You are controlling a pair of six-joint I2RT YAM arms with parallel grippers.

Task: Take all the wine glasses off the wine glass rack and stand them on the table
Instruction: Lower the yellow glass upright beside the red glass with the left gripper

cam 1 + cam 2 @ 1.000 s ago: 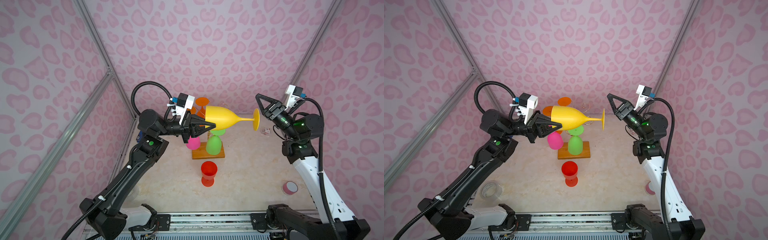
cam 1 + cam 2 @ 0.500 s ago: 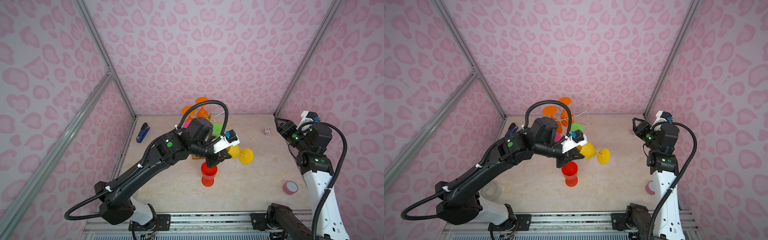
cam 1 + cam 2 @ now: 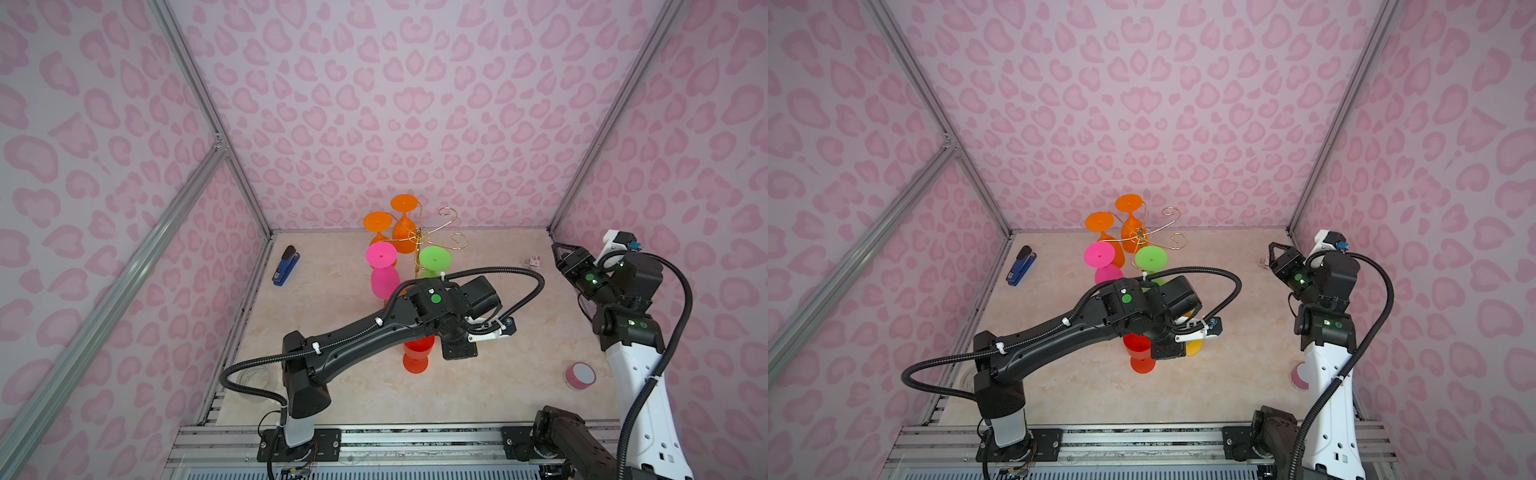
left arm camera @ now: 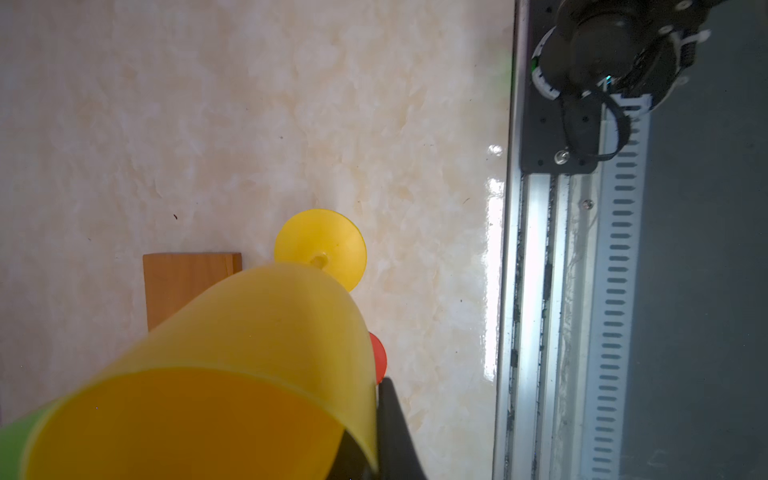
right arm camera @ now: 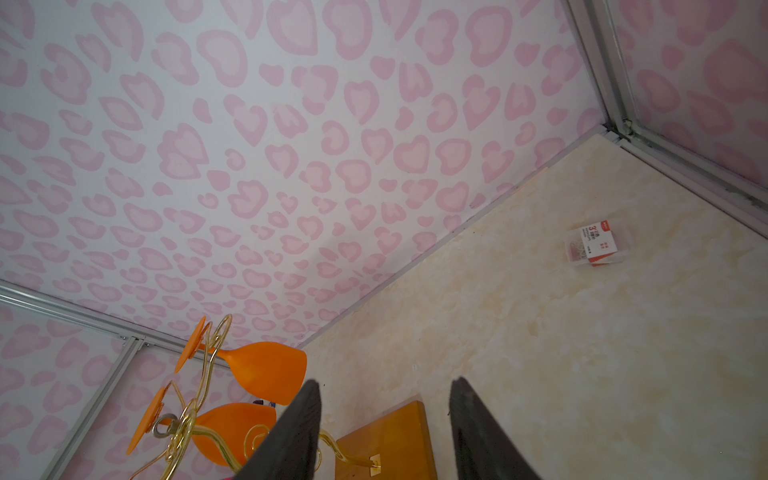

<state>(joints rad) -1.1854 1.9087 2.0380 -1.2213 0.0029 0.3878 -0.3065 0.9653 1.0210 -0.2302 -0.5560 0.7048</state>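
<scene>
My left gripper has the yellow wine glass. It will let go of it on the bare tabletop (image 3: 461,362) (image 4: 362,237) beside the foot of the red glass.
My left gripper (image 4: 374,419) is shut on the rim of a yellow wine glass (image 4: 257,332), one finger (image 4: 390,411) outside the bowl. The glass points foot-down at the tabletop, beside the wooden base (image 4: 183,282) of the wine glass rack (image 3: 419,237). I cannot tell whether the foot touches. In a top view only a yellow sliver (image 3: 1194,347) shows under the left wrist. Two orange glasses, a pink one (image 3: 382,274) and a green one (image 3: 434,259) hang on the gold rack (image 3: 1142,237). My right gripper (image 5: 385,380) is open and empty, held back at the right (image 3: 561,254).
A red glass (image 3: 417,353) stands on the table just left of the left wrist. A blue stapler (image 3: 284,266) lies at the left wall and a small clip box (image 5: 596,245) at the back right. A pink tape roll (image 3: 579,374) lies front right. The metal rail (image 4: 536,291) runs along the front edge.
The left arm has swung the yellow glass from high beside the rack down to the table, right of the red glass. The right arm has pulled back to the right.
</scene>
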